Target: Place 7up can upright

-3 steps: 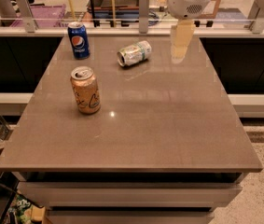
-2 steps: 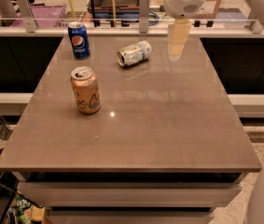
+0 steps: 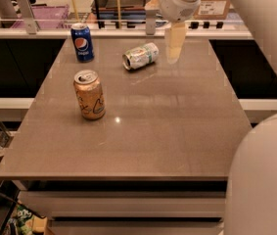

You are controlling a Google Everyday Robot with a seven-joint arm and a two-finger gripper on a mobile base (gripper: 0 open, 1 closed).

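Observation:
The robot's gripper should close on the 7up can's body (image 3: 148, 54) near its far end, the end that points away from the blue Pepsi can.
The 7up can (image 3: 140, 56), silvery-white with green markings, lies on its side on the far middle of the brown table (image 3: 167, 131), with one end facing front-left. My gripper (image 3: 174, 50) hangs pointing down just right of the can, a short gap away, and holds nothing. The white arm reaches in from the upper right.
A blue Pepsi can (image 3: 82, 42) stands upright at the far left. An orange-gold can (image 3: 89, 94) stands upright left of centre, in front of the 7up can. A rail with posts (image 3: 150, 18) runs along the table's far edge. The robot's white body (image 3: 263, 180) fills the lower right.
My gripper has moved left, closer to the lying 7up can. More of the white arm and body shows at the right. The cans have not moved.

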